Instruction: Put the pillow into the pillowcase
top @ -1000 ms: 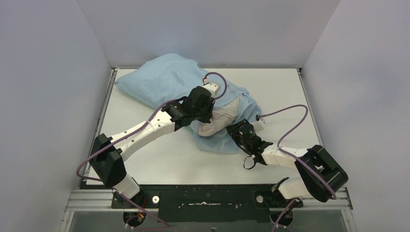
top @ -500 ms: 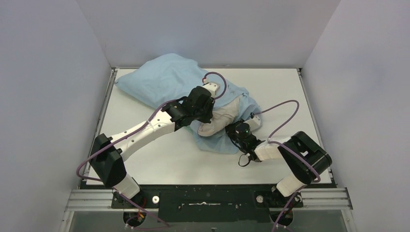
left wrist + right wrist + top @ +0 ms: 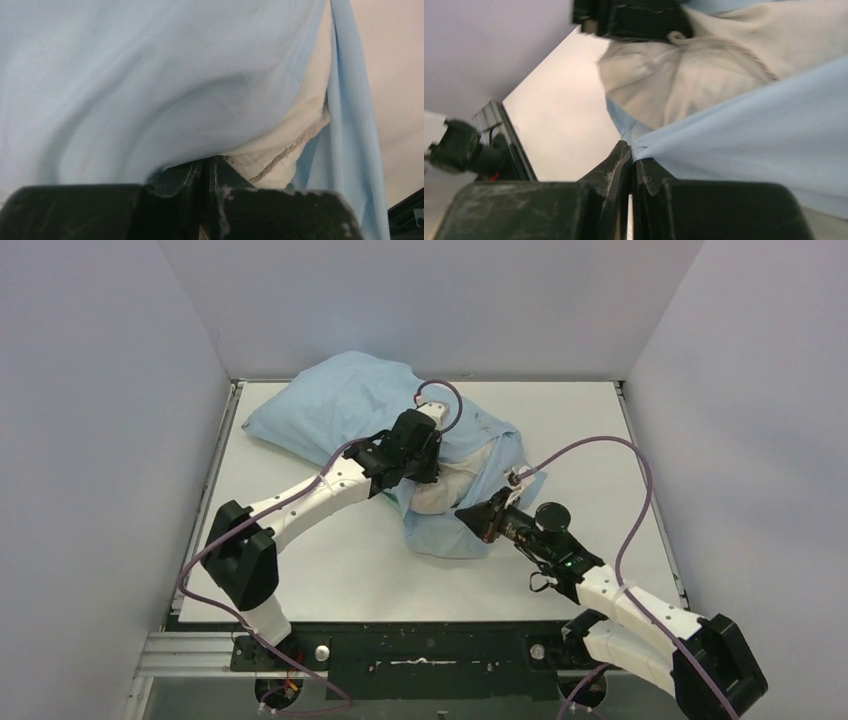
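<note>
The left gripper's fingers are under the pillowcase's upper hem, next to the pillow, so the robot should open them and pinch that hem [image 3: 266, 132] to pull it over the pillow.
The light blue pillowcase [image 3: 340, 405] lies bulging at the back left of the table, its open end toward the middle. The off-white pillow [image 3: 450, 490] is mostly inside, with one end showing at the opening. My left gripper [image 3: 428, 472] is shut at the upper hem of the pillowcase [image 3: 150, 75], tips [image 3: 206, 162] under the blue cloth beside the pillow's corded seam [image 3: 290, 145]. My right gripper [image 3: 468, 516] is shut on the lower edge of the pillowcase [image 3: 764, 135], jaws [image 3: 630, 150] pinching a blue fold. The pillow [image 3: 704, 80] and the left gripper [image 3: 639, 17] show beyond.
The white table [image 3: 600, 430] is enclosed by pale walls on the left, back and right. A purple cable [image 3: 620, 470] arches over the right arm. The black base frame [image 3: 430, 645] runs along the near edge.
The right arm has risen, pulling the lower pillowcase edge upward. The left gripper has shifted slightly back-left, and less of the pillow shows now.
</note>
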Available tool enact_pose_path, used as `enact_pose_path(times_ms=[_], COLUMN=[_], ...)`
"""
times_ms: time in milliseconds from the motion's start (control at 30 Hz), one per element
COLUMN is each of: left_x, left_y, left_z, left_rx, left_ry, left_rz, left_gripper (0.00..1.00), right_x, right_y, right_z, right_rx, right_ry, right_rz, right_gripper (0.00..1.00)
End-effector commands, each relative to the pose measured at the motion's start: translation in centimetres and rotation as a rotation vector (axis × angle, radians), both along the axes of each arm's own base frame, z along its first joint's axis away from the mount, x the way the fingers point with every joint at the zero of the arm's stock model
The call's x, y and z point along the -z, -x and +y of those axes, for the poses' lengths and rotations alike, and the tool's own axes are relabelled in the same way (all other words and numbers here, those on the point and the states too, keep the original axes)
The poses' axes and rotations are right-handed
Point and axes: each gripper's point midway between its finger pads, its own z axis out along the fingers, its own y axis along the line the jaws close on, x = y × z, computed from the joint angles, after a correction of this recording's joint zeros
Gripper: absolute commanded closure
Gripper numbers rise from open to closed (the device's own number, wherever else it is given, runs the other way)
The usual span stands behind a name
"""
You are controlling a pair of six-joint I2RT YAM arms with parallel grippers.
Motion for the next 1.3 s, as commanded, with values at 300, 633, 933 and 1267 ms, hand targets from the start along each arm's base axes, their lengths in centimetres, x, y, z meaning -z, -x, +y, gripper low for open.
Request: enact_pose_path(times_ms=[300,633,933,1267], left_x=[3.8,4.1,-3.3,-5.1], left_y=[-4.0,-1.0,5.7,6.5], left_z=[0.2,0.9,1.0,0.3], left_rx=[-0.111,-0.059,0.090,0.241], left_ry=[-0.040,-0.023,0.158,0.157], left_rz=[-0.007,0.043,-0.013,-0.099], left_gripper=[1.00,1.00,0.61,0.57], right_x=[-7.9,-4.6,0.0,-2.5], right_y=[8.4,0.0,-2.0,-2.0], right_z=[3.7,0.0,-5.7,-7.8], right_rx=[-0.512,0.052,0.460,0.594], right_ry=[-0.163,-0.114,0.067,0.014], right_rz=[-0.253,-0.032,0.330,0.365], right_gripper=[1.00,1.00,0.70,0.57])
